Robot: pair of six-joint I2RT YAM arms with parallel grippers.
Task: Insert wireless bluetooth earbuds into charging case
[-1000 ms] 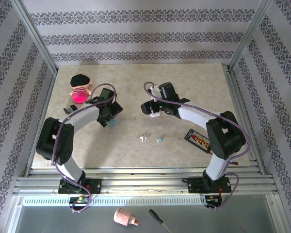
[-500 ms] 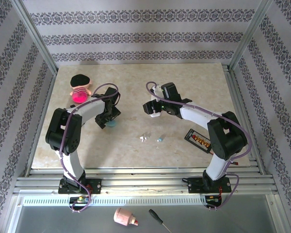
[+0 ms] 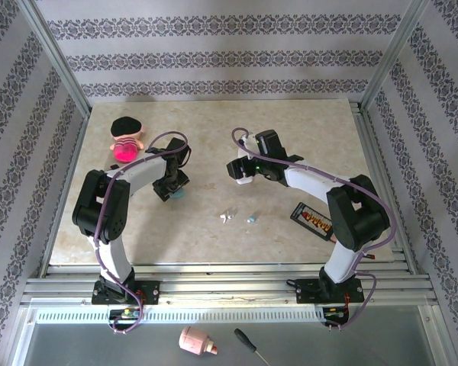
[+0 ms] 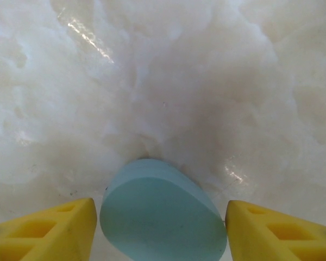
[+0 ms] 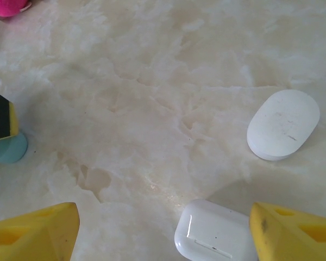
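Observation:
I need to open my left gripper, turn it square and take the case's long sides (image 4: 194,191) before the handover, because the teal case lies crooked between that gripper's fingers.
A pale teal pebble-shaped charging case (image 4: 163,217) lies flat on the marble table. My left gripper (image 4: 161,220) straddles it, open, each yellow finger (image 4: 60,231) very close to a side of the case. In the top view the left gripper (image 3: 172,188) sits over the teal case (image 3: 178,194). My right gripper (image 5: 163,228) is open above a glossy white rounded case (image 5: 214,236), which lies close to its right finger. A flat white oval case (image 5: 283,125) rests farther off. Two tiny earbuds, one white (image 3: 227,216) and one teal (image 3: 251,219), lie loose mid-table.
A pink doll with a black hat (image 3: 126,137) sits at the table's back left. A black pack with orange marks (image 3: 313,219) lies near the right arm. A screwdriver (image 3: 248,345) and a pink object (image 3: 197,342) rest on the tray below the table edge.
My left arm swung its elbow in and settled over the teal case, and its fingers narrowed around it. The right arm has barely moved.

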